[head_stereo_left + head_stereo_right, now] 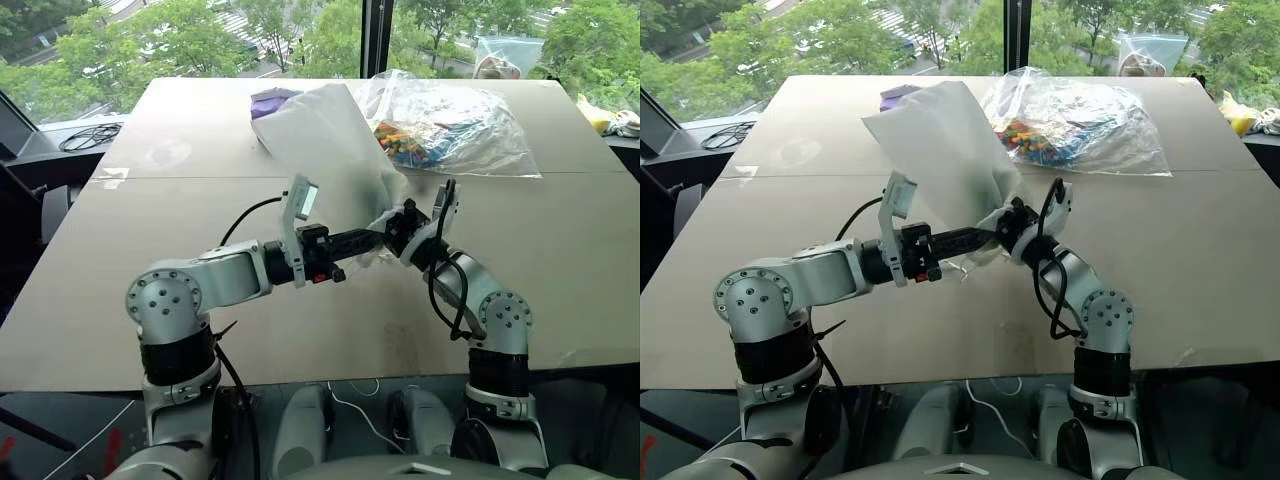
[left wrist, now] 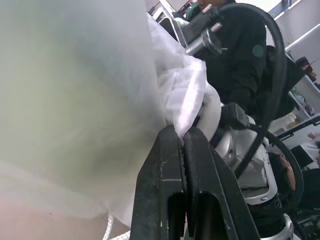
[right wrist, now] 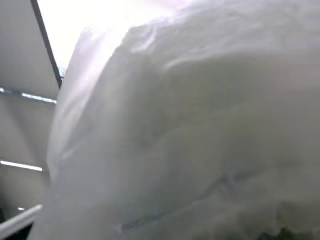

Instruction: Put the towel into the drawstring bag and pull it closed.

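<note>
Next, my left gripper puts the white drawstring bag, now hanging in the air over the table, down on the table (image 1: 348, 211) just in front of the clear plastic bag.
The white drawstring bag (image 1: 322, 140) hangs in the air over the table, its body standing up and tilted toward the back left, its gathered mouth (image 1: 386, 220) low between my two grippers. My left gripper (image 1: 372, 240) points right and is shut on the bunched fabric at the mouth (image 2: 183, 137). My right gripper (image 1: 402, 224) meets it from the right, reaching inside the bag's mouth, its fingers covered by the fabric. A white cord (image 2: 107, 231) dangles below. The towel is hidden; a faint green tint shows through the fabric (image 2: 60, 90).
A large clear plastic bag of colourful items (image 1: 455, 125) lies at the back right of the beige table (image 1: 150, 260). A purple pack (image 1: 270, 101) lies behind the raised bag. Windows stand beyond the table's far edge.
</note>
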Robot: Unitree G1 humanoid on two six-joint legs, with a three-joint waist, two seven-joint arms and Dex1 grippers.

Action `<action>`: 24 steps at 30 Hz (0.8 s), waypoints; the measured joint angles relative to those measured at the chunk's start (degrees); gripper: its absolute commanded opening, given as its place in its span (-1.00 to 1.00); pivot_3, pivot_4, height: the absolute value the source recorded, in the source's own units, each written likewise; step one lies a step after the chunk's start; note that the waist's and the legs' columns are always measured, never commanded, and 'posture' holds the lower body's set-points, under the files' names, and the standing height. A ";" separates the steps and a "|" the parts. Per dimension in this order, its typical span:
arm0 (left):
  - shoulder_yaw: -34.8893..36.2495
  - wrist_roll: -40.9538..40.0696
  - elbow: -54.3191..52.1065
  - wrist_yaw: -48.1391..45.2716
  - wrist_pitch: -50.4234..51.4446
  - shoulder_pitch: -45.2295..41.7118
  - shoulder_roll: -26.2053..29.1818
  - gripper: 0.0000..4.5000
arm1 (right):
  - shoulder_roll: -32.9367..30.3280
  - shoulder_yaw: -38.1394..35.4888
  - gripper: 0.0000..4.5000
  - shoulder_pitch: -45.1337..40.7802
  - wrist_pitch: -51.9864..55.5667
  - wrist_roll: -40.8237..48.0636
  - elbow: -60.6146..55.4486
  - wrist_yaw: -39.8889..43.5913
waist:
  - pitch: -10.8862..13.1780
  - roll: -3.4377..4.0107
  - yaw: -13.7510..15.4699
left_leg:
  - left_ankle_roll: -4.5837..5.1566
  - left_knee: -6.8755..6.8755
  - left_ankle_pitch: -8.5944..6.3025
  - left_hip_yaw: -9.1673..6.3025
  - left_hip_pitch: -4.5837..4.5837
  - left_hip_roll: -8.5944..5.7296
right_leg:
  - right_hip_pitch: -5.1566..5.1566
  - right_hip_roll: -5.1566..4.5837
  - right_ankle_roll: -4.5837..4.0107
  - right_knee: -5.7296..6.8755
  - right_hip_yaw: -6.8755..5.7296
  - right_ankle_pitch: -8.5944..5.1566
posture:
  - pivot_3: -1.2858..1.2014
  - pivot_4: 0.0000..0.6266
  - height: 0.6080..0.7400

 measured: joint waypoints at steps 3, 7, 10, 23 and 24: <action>-1.38 -0.38 0.80 0.34 -1.87 -0.14 0.24 -1.00 | 0.08 0.67 -0.96 -0.55 -5.33 5.07 0.14 -5.39 | 0.00 0.00 -0.01 | 0.01 -0.03 0.01 0.03 0.00 -0.01 | -0.01 0.03 0.01 -0.07 0.05 0.00 | 0.03 -0.52 0.98; -2.17 0.96 1.96 0.27 -4.76 -0.48 1.50 -1.00 | 0.07 1.84 -0.50 -0.77 -9.08 7.56 0.14 -7.57 | 0.00 0.00 0.00 | 0.05 -0.08 0.03 0.06 0.00 -0.01 | -0.01 0.06 0.02 -0.14 0.07 0.00 | 0.03 -0.52 0.98; -2.74 3.72 2.78 -0.16 -7.33 -1.14 2.88 -1.00 | -0.14 3.58 0.04 -0.78 -8.73 7.28 0.10 -7.44 | 0.00 0.00 0.01 | 0.04 -0.10 0.02 0.06 0.00 0.00 | -0.02 0.07 0.01 -0.15 0.06 0.00 | 0.03 -0.52 0.98; -1.57 13.35 7.49 -4.18 -17.19 -3.19 6.27 -1.00 | -19.28 10.49 0.43 -1.20 7.84 -4.24 -2.27 4.47 | 0.01 0.01 0.22 | 0.25 -0.21 0.14 0.12 -0.12 -0.01 | -0.07 0.05 0.02 -0.37 0.05 0.00 | 0.03 -0.52 0.98; -1.52 13.82 7.73 -4.36 -17.35 -3.20 6.34 -1.00 | -20.82 10.72 0.43 -0.57 8.98 -4.44 -3.59 6.91 | 0.01 0.01 0.24 | 0.26 -0.23 0.15 0.12 -0.12 -0.01 | -0.08 0.06 0.01 -0.38 0.05 0.00 | 0.03 -0.52 0.98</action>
